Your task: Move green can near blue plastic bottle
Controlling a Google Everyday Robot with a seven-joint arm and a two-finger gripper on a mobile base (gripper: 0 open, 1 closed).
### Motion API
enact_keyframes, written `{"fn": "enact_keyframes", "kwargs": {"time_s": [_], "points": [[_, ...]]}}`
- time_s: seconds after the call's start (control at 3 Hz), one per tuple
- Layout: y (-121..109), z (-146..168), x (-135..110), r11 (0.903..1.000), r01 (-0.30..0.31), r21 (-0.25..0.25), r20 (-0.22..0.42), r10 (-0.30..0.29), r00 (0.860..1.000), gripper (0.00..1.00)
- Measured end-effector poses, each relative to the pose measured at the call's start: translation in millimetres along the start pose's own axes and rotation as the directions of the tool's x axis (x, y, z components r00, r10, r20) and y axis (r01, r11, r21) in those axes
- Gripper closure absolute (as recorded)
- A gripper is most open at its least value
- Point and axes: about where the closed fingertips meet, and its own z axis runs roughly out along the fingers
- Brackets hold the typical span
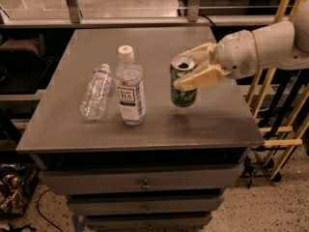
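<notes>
The robot's gripper needs to release the green can on the grey table top close beside the blue plastic bottle [165,119].
The green can [183,87] has pale swirly markings and an opened silver top. It is upright, just above or on the grey table top [145,124], right of centre. My gripper [193,69] reaches in from the right and is shut on the can's upper part, one cream finger [199,78] across its front. The blue plastic bottle [129,87], fat and bluish with a white cap and a "TEA" label, stands upright to the can's left, a short gap between them.
A slimmer clear bottle [96,92] lies on its side left of the blue bottle. The table is a drawer cabinet [145,183]. Wooden rails [285,105] stand close to its right side. A metal frame [145,21] runs along the back edge.
</notes>
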Motion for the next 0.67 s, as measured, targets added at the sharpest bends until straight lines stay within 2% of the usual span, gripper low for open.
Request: {"fn": "enact_keyframes", "kwargs": {"time_s": [0.67], "points": [[0.4,15.2,16.4,0.9993,-0.036,-0.006,0.048,0.036,0.998,1.0]]}}
